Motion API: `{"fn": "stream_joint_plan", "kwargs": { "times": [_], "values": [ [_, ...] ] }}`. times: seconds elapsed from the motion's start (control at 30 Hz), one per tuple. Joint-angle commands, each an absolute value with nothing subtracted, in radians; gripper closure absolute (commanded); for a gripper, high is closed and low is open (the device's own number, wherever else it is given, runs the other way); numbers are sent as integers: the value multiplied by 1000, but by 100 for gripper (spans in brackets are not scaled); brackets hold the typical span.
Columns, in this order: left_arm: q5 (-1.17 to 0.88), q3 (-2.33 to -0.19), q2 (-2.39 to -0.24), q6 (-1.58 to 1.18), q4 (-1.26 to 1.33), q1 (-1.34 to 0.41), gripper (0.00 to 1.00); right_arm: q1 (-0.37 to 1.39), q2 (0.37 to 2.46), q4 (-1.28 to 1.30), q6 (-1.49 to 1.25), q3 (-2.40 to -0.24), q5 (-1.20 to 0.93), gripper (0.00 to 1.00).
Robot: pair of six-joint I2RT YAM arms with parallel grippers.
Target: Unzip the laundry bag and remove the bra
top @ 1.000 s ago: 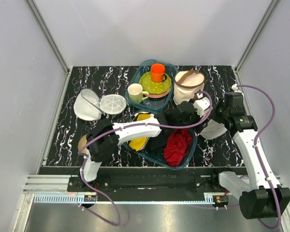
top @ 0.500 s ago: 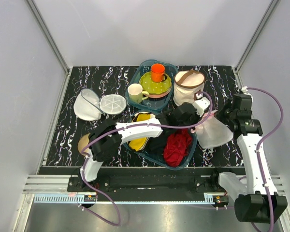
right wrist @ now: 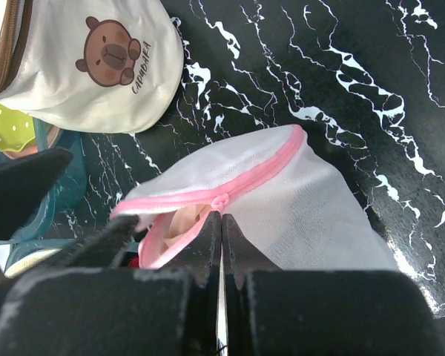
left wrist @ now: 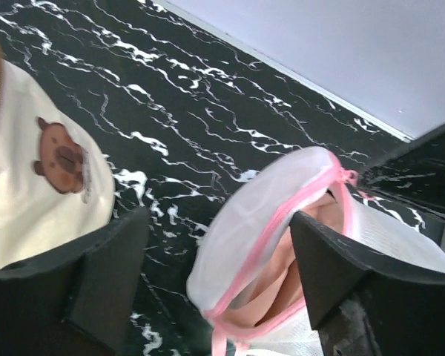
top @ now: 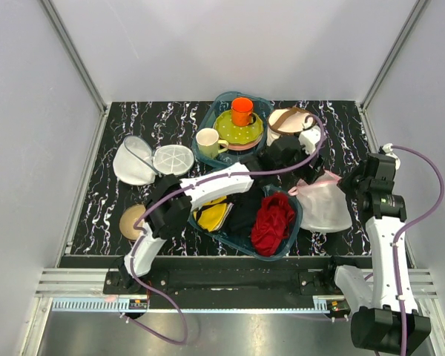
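Observation:
I should pinch the pink trim point(left wrist: 256, 252) with my left gripper before my right gripper pulls the zip, because the laundry bag's open end sits loose within my left gripper's fingers.
The laundry bag point(top: 324, 206), white mesh with pink zip trim, lies on the black marbled table right of the front teal tray. Its zip is partly undone. The pale pink bra point(right wrist: 179, 220) shows inside the gap, and also in the left wrist view point(left wrist: 282, 291). My right gripper point(right wrist: 221, 216) is shut on the zip pull at the bag's rim; in the top view it point(top: 348, 185) sits at the bag's right upper edge. My left gripper point(left wrist: 222, 259) is open, its fingers either side of the bag's open end point(left wrist: 271, 222); from above it point(top: 302, 170) hovers at the bag's far left corner.
A cream basket with brown straps point(top: 288, 126) stands just behind the bag. A teal tray point(top: 293, 222) holds a red cloth point(top: 273, 221) and dark and yellow items. A second tray behind it holds a green plate, an orange cup point(top: 242, 111) and a mug. A plain mesh pouch point(top: 133, 162), a disc and a tan dome point(top: 131, 220) lie at the left.
My right gripper has moved right and toward the near edge, drawing the zip pull along, and the bag has opened and slid into the open. My left gripper has shifted back toward the cream basket.

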State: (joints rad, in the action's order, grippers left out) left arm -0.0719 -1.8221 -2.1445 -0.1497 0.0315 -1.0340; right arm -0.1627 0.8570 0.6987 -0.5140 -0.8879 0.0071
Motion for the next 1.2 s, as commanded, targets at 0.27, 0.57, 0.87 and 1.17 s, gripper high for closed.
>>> {"fn": "stream_joint_plan", "kwargs": {
  "times": [0.27, 0.57, 0.87, 1.17],
  "values": [
    [-375, -1767, -1968, -26, 72, -983, 13, -167, 857, 687, -518, -954, -49, 100],
    [-373, -1828, -2069, 66, 61, -1020, 13, -169, 864, 672, -522, -939, -74, 100],
    [-367, -1943, -2189, -47, 41, -1054, 20, -167, 876, 654, -531, -925, -97, 100],
    [-374, -1941, -2148, -67, 54, -1043, 100, -182, 893, 644, -515, -890, -6, 100]
  ]
}}
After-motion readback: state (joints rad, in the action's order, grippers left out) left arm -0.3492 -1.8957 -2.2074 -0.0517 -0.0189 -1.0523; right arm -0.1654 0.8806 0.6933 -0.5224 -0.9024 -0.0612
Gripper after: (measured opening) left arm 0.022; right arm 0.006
